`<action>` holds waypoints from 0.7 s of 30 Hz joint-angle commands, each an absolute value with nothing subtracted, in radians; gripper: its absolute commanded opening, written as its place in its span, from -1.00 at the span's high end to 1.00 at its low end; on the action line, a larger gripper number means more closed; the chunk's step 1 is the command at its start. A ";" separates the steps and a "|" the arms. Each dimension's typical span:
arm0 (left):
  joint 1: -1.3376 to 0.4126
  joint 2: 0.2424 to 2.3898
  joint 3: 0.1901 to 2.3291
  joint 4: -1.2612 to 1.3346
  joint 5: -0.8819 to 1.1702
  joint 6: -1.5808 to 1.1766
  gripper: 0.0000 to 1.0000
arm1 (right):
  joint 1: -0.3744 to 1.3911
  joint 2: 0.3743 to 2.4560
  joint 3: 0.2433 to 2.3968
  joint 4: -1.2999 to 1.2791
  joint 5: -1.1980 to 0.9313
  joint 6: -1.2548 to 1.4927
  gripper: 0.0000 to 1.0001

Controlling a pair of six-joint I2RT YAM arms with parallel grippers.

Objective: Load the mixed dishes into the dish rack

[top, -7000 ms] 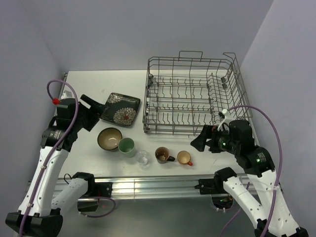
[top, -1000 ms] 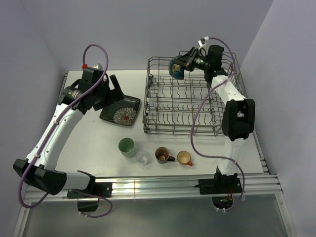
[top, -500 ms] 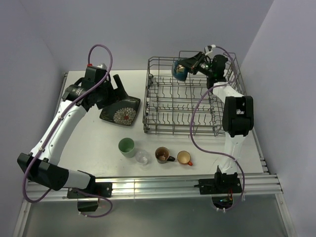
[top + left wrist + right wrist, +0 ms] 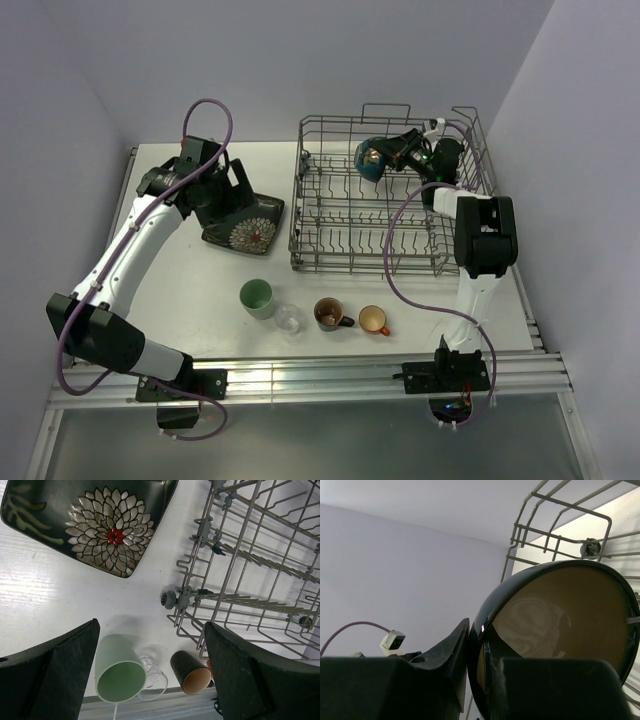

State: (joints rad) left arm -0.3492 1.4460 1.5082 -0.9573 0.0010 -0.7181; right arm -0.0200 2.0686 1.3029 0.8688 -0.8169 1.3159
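Note:
I will next move my left gripper to the pale green cup's rim point(image 4: 242, 294) point(image 4: 98, 685), on the side away from the clear glass, and close it there.
The dark square plate point(image 4: 250, 225) with white flowers point(image 4: 100, 525) lies left of the dish rack point(image 4: 300, 200). My left gripper point(image 4: 240, 193) hovers open over the plate's far edge, nothing between its fingers point(image 4: 151, 624). My right gripper point(image 4: 390, 155) is shut on the rim of the tan-inside dark-blue bowl point(image 4: 370, 160), held tilted over the rack's back rows point(image 4: 560, 615). Near the front edge stand the pale green cup point(image 4: 256, 296), clear glass point(image 4: 288, 319), brown mug point(image 4: 327, 313) and orange mug point(image 4: 373, 319).
The rack's wire wall and upright tines point(image 4: 250, 570) fill the right of the left wrist view. Purple-grey walls close in the table at back and sides. A metal rail point(image 4: 320, 375) runs along the near edge.
My right gripper carried the bowl rightward and up over the rack's back. The left gripper shifted right and down toward the plate, its jaws widening slightly.

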 commanded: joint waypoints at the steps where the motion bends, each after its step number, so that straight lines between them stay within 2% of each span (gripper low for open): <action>1: -0.345 1.434 1.500 -0.943 0.015 -0.739 -0.83 | -0.046 2.025 1.264 0.980 -0.810 1.342 1.00; 16: -0.347 1.434 1.470 -0.924 0.101 -0.781 -0.75 | -0.115 1.990 1.154 0.862 -0.718 1.304 1.00; 19: -0.347 1.436 1.467 -0.919 0.113 -0.790 -0.74 | -0.130 1.987 1.134 0.856 -0.707 1.327 0.88; 21: -0.345 1.436 1.463 -0.917 0.121 -0.801 -0.73 | -0.135 1.986 1.127 0.850 -0.712 1.328 0.72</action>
State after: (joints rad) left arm -0.3481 1.4532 1.4651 -0.9463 0.0902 -0.7799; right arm -0.0784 2.0171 1.1633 0.9291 -0.7670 1.3697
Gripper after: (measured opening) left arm 0.867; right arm 0.215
